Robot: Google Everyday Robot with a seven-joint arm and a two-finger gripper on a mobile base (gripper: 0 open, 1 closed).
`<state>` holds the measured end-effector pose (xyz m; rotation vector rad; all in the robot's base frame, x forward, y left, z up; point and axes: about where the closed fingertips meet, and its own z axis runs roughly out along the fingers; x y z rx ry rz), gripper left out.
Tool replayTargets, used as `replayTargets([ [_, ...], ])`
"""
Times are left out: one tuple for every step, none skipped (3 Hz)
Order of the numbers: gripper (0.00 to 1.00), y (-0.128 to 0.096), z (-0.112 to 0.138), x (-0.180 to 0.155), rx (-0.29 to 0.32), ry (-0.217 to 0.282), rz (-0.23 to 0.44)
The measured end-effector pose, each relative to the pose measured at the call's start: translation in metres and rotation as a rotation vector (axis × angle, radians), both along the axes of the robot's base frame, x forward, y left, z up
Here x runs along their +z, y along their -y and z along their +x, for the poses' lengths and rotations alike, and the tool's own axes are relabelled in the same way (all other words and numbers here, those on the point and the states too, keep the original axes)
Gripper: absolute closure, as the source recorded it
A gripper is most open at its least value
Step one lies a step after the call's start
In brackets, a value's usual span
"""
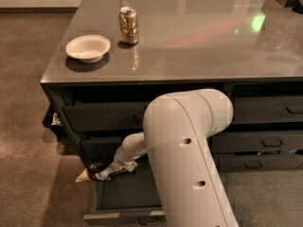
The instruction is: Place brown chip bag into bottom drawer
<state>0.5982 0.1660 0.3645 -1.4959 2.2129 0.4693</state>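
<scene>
I need to let go of the brown chip bag inside the open bottom drawer (111, 187), along the side nearest the carpet.
The brown chip bag (96, 173), dark with a tan end, sticks out to the left over the left side of the open bottom drawer (124, 196). My gripper (115, 168) is at the end of the white arm, low in front of the cabinet and just above the drawer's left part. It is shut on the bag's right end. The drawer is pulled out, its inside is dark, and its flat front (127, 217) is near the frame's lower edge. My big white arm hides the drawer's right part.
A white bowl (87, 48) and a gold-brown soda can (128, 25) stand on the glossy grey tabletop (199, 37). Two shallower closed drawers (102, 116) are above the open one. Narrower drawers (265, 143) are at the right. Brown floor lies at the left.
</scene>
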Motion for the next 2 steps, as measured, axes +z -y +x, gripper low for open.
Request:
replayTargets([
  [1.0, 0.014, -0.005, -0.022, 0.006, -0.039, -0.019],
  [1.0, 0.04, -0.015, -0.047, 0.005, -0.079, -0.039],
])
